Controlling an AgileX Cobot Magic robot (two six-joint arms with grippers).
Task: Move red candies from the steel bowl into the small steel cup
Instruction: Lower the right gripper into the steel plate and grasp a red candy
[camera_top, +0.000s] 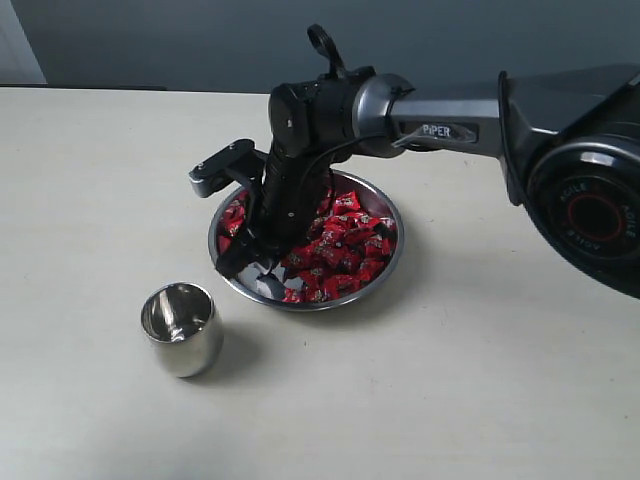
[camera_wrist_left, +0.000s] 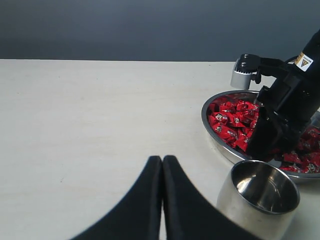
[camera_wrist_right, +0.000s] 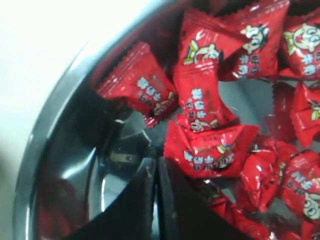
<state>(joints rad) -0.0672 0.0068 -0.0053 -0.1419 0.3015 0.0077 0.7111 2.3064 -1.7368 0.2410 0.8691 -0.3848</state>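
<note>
My right gripper's closed fingers are meeting on the bowl's mirror bottom beside a red candy, so next I open them and grip that candy (camera_wrist_right: 212, 149) before lifting.
The steel bowl (camera_top: 398, 245) sits mid-table, filled with red candies (camera_top: 350, 245) except for a bare patch at its near-left side. My right gripper (camera_top: 232, 262) reaches down into that bare patch. In the right wrist view its fingers (camera_wrist_right: 172, 200) are shut on the mirror bottom with a red candy's wrapper pinched between them. A red candy (camera_wrist_right: 210, 150) lies against the side of one finger. The small steel cup (camera_top: 182, 330) stands upright and empty, in front and to the left of the bowl. My left gripper (camera_wrist_left: 162, 159) is shut, well above the table beside the cup (camera_wrist_left: 255, 200).
The right arm (camera_top: 450, 125) stretches in from the right edge, above the bowl. A grey camera block (camera_top: 215, 172) juts out left of the wrist. The bowl's rim (camera_wrist_left: 207, 122) lies just behind the cup. Pale tabletop (camera_top: 90, 200) spreads around.
</note>
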